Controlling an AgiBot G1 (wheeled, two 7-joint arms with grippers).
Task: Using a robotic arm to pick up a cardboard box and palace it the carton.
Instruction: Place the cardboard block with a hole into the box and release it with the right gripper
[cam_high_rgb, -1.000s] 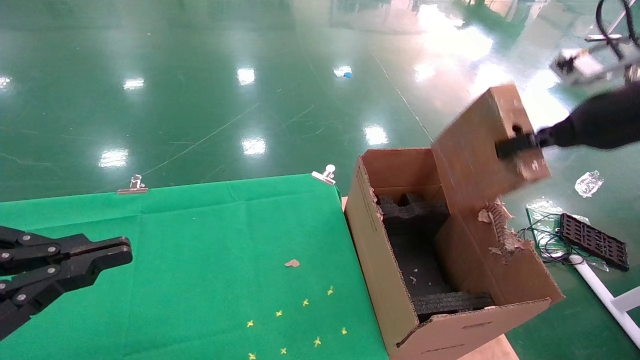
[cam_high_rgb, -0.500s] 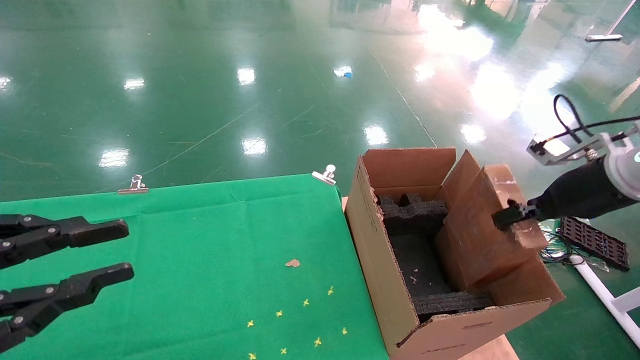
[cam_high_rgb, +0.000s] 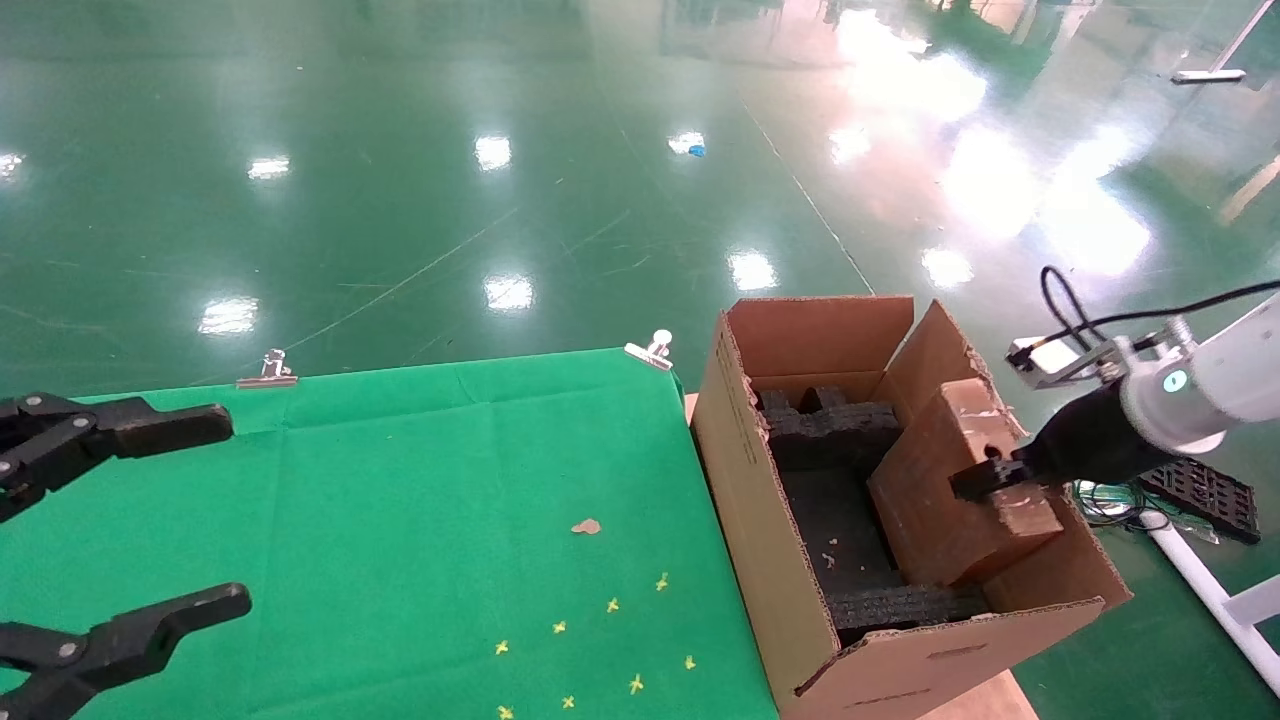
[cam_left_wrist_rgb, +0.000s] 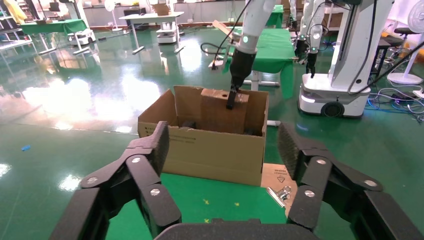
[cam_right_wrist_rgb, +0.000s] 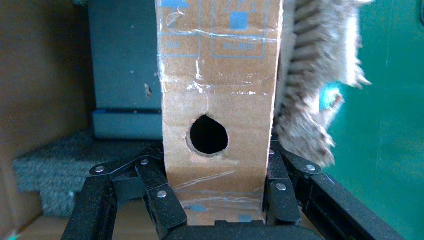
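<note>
My right gripper will let go of the cardboard box inside the carton (cam_high_rgb: 901, 516), between the black foam pieces along the torn flap.
The small scuffed cardboard box (cam_high_rgb: 935, 500) stands tilted on edge inside the carton (cam_high_rgb: 760, 520), against its right flap. My right gripper (cam_high_rgb: 985, 480), on the white robotic arm (cam_high_rgb: 1220, 380), is shut on the box's upper end. In the right wrist view the fingers (cam_right_wrist_rgb: 150, 175) clamp both sides of the box (cam_right_wrist_rgb: 220, 90), below its round hole (cam_right_wrist_rgb: 207, 135). The torn flap (cam_right_wrist_rgb: 310, 100) lies beside it. Black foam (cam_high_rgb: 830, 430) lines the carton. My left gripper (cam_high_rgb: 232, 510) is wide open and empty above the green table's left side. It faces the carton (cam_left_wrist_rgb: 210, 150).
A green cloth (cam_high_rgb: 400, 480) covers the table, held by two binder clips (cam_high_rgb: 265, 372) (cam_high_rgb: 650, 348). A cardboard scrap (cam_high_rgb: 584, 526) and yellow marks (cam_high_rgb: 600, 650) lie on it. A black grid panel (cam_high_rgb: 1200, 495), cables and a white pipe lie on the floor to the right.
My right gripper has brought the box down from high above the carton into its right side. My left gripper has gone from shut to wide open.
</note>
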